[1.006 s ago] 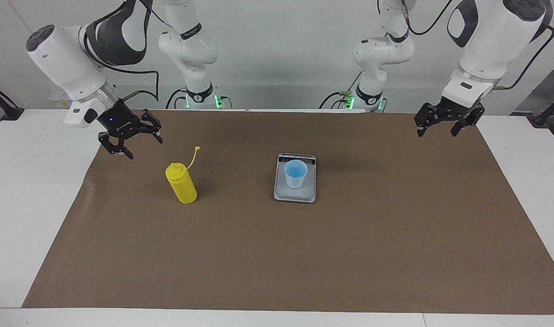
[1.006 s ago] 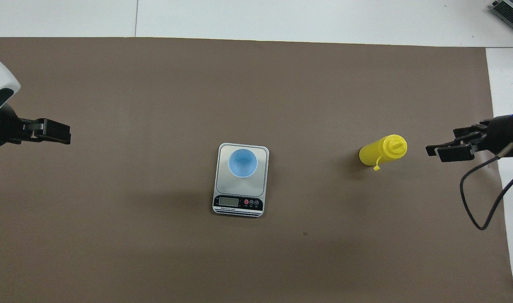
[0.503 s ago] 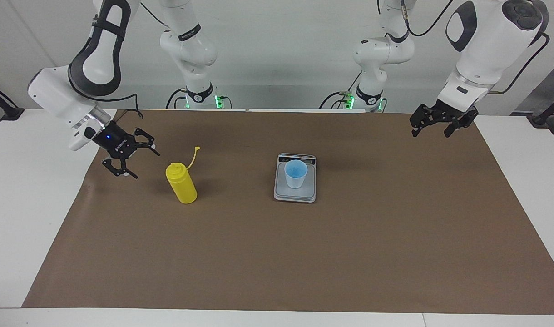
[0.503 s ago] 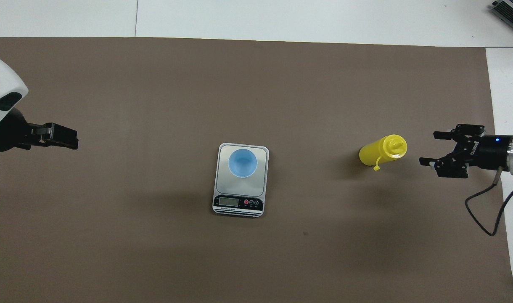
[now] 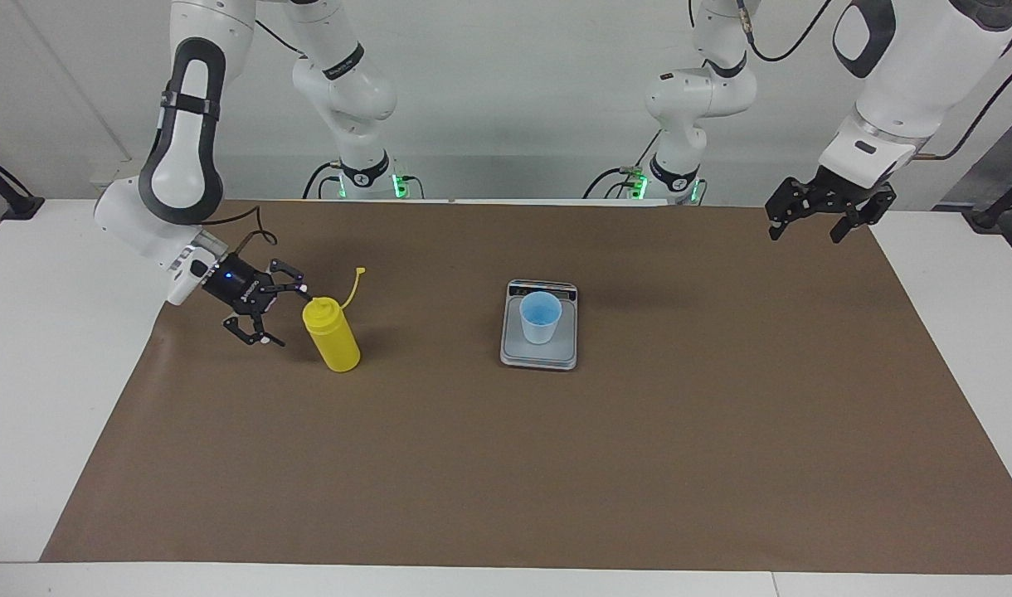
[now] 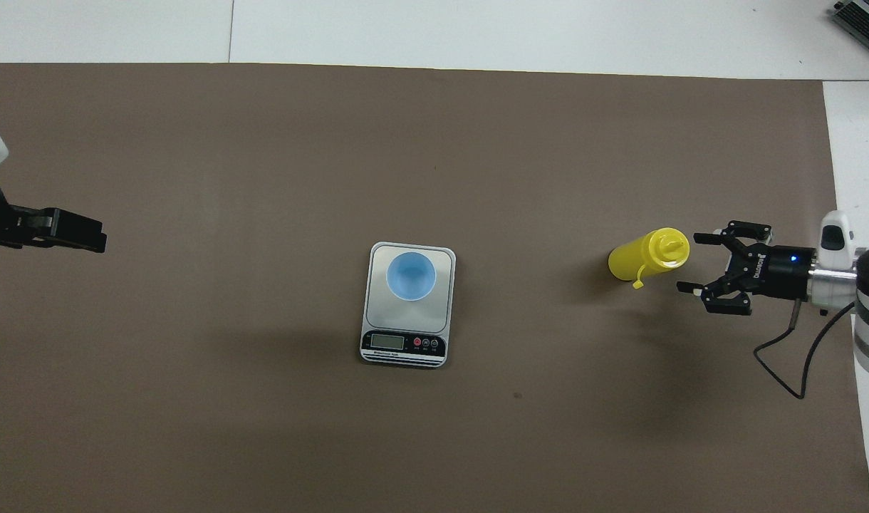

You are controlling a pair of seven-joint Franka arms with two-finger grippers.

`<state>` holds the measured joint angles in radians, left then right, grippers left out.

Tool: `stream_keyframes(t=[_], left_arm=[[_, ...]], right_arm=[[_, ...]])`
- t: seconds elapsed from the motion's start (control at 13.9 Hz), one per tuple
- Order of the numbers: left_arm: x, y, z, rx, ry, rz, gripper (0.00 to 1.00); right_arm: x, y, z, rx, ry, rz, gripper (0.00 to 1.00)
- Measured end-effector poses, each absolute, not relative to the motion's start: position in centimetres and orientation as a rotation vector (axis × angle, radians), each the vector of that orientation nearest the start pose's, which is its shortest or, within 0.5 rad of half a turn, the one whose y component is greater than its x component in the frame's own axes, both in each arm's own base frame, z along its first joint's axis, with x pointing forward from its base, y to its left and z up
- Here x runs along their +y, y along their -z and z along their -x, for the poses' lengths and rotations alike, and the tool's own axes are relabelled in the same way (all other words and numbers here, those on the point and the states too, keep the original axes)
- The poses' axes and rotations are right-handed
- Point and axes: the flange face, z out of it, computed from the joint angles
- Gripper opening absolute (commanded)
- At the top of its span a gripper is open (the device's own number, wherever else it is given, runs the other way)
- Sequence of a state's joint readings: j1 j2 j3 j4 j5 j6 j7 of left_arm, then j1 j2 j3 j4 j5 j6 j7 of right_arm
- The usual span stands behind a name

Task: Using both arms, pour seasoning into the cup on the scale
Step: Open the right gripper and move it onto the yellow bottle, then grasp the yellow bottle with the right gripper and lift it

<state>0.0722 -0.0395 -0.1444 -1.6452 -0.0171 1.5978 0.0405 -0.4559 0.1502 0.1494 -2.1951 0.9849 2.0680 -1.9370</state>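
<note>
My right gripper grips the yellow seasoning bottle next by the bottle's body (image 6: 640, 256), below its cap, leaving the cap free for pouring.
The yellow seasoning bottle (image 5: 332, 336) stands upright on the brown mat toward the right arm's end of the table, its cap strap sticking up; it also shows in the overhead view (image 6: 644, 256). My right gripper (image 5: 280, 317) is open and low, just beside the bottle on the side away from the scale, not touching it; the overhead view shows it too (image 6: 691, 262). The light-blue cup (image 5: 540, 317) stands on the silver scale (image 5: 539, 356) at mid-table, also in the overhead view as cup (image 6: 410, 276) and scale (image 6: 443, 317). My left gripper (image 5: 805, 234) is open and empty, in the air over the mat's edge at the left arm's end.
A brown mat (image 5: 556, 464) covers most of the white table (image 5: 41, 348). The scale's display strip (image 6: 403, 343) faces the robots. A cable (image 6: 798, 363) hangs from the right wrist.
My right gripper has come down and moved toward the bottle, ending open right beside it. My left gripper has shifted slightly outward. Bottle, cup and scale have not moved.
</note>
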Motion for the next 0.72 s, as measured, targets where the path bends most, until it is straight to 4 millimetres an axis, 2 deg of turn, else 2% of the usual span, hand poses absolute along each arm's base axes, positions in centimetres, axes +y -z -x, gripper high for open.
stream_keyframes(t=[0.29, 0.43, 0.72], left_arm=[[-4.3, -61.3, -54.2, 0.179, -0.015, 3.144, 1.0], [-4.2, -61.3, -54.2, 0.179, -0.016, 3.144, 1.0], [-4.2, -61.3, -54.2, 0.179, -0.018, 3.144, 1.0]], right_arm=[[-11.4, -26.9, -51.3, -1.11, 0.871, 2.073, 1.0], [-10.7, -26.4, -51.5, -1.073, 0.896, 2.059, 1.0], [-7.9, -26.6, -52.3, -1.068, 0.91, 2.023, 1.0]])
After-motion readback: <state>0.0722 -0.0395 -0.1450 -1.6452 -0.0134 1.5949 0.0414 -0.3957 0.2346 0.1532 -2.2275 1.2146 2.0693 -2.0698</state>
